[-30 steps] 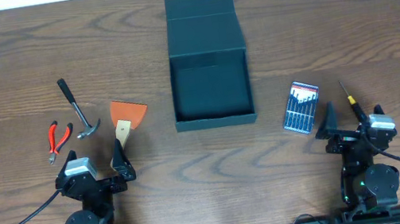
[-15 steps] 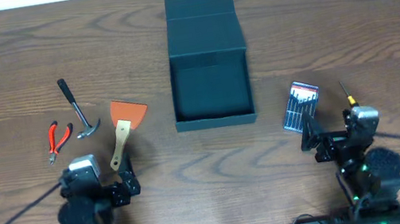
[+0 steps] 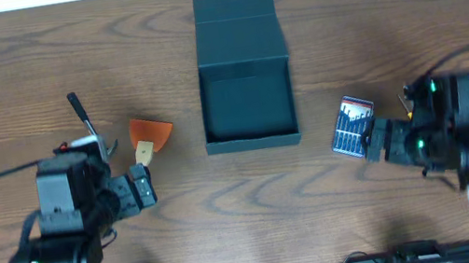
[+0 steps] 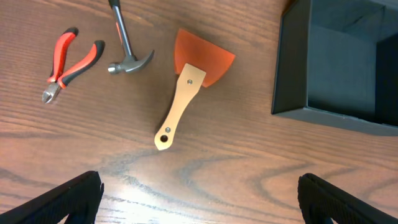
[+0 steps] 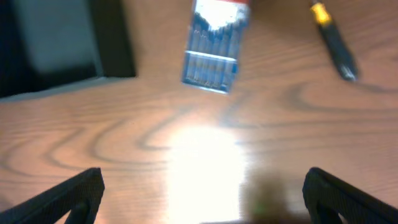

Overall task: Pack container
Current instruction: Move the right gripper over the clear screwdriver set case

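Observation:
I need to close my right gripper on the long sides of the screwdriver set at the case's middle (image 3: 351, 129) (image 5: 214, 46), just under the white printed label.
The container (image 3: 247, 101), a dark teal box, stands open at the table's middle with its flap lid folded back; it also shows in the left wrist view (image 4: 336, 68) and the right wrist view (image 5: 62, 43). My left gripper (image 3: 121, 192) is open and empty, just short of the orange scraper (image 3: 148, 133) with its wooden handle (image 4: 177, 112). My right gripper (image 3: 397, 142) is open and empty, just short of the bit set (image 3: 353, 124), which shows blurred in the right wrist view (image 5: 211, 46). Both pairs of fingers stand wide apart over bare wood in the wrist views.
A hammer (image 4: 124, 43) and red pliers (image 4: 68, 62) lie left of the scraper. A screwdriver (image 5: 336, 40) with a yellow and black handle lies right of the bit set, mostly hidden under my right arm in the overhead view.
Both arms have lifted from the front edge and reached forward: the left toward the scraper, the right toward the bit set. No tool has moved.

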Robot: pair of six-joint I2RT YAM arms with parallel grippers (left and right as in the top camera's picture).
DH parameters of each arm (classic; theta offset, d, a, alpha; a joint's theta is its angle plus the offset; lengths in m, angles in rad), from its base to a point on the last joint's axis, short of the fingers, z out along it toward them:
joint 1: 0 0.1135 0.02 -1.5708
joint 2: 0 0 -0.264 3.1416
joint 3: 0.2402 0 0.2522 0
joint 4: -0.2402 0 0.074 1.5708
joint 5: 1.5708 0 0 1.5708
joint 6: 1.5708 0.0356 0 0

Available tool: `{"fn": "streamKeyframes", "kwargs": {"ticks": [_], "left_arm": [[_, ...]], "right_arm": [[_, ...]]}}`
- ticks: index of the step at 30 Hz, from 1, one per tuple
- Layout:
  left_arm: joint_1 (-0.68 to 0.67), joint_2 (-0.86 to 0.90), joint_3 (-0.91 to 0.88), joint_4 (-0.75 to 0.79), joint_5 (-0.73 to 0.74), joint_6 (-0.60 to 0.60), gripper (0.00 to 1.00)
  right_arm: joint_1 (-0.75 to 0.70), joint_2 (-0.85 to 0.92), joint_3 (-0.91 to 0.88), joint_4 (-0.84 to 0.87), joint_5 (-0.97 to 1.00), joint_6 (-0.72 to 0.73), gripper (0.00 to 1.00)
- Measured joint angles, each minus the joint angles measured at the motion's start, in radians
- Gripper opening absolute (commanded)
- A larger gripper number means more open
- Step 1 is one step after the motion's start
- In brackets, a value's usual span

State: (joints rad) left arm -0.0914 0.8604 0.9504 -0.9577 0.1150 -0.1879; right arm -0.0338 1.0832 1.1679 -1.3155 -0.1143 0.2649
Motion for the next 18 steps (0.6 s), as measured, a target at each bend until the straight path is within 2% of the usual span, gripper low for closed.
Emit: {"fn": "streamKeyframes", "kwargs": {"ticks": [4, 9, 14, 18], "left_arm": [[0.0, 0.035, 0.021, -0.011, 0.01, 0.0, 0.98], [0.0, 0.035, 0.022, -0.013, 0.01, 0.0, 0.99], [0.0, 0.035, 0.022, -0.013, 0.01, 0.0, 0.99], [0.0, 0.035, 0.022, -0.013, 0.011, -0.001, 0.98]], "right_arm": [[0.0, 0.152, 0.142, -0.043, 0.02, -0.031, 0.99], [0.0, 0.211, 0.169, -0.024, 0.029, -0.047, 0.99], [0.01, 0.25, 0.17, -0.027, 0.121, 0.033, 0.99], [0.065, 0.283, 0.171, 0.052, 0.172, 0.108, 0.99]]}}
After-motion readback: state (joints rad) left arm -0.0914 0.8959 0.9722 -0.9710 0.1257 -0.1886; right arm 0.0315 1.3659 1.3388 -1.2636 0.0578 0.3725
